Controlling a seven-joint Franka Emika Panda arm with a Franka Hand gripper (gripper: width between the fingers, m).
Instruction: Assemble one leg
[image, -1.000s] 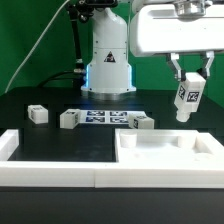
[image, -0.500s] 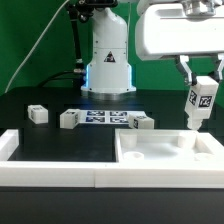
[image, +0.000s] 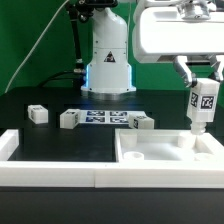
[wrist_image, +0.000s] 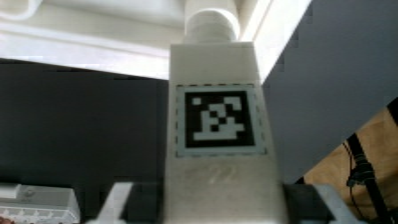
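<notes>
Next, I need to lower the upright leg with my gripper into the white tray-like part's corner (image: 207, 152) (wrist_image: 212, 22), just below its lower end; it's too early to let go.
My gripper (image: 202, 82) is shut on the leg (image: 201, 105), a white rectangular post with a black-and-white tag. I hold it upright at the exterior view's right, its lower end just above the far right corner of the large white tray-like part (image: 165, 158). In the wrist view the leg (wrist_image: 217, 120) fills the middle, its tag facing the camera, its far end narrowing to its own rounded white peg. The dark finger pads (wrist_image: 143, 200) press its sides.
The marker board (image: 100, 118) lies on the black table in front of the robot base. Three other small white legs lie near it: one at the left (image: 37, 114), one at the board's left end (image: 69, 119), one at its right end (image: 141, 122). A white rim (image: 8, 146) borders the front.
The gripper carried the leg to the exterior view's right and turned it from tilted to upright; in the last half second it settled slightly lower over the tray part's corner.
</notes>
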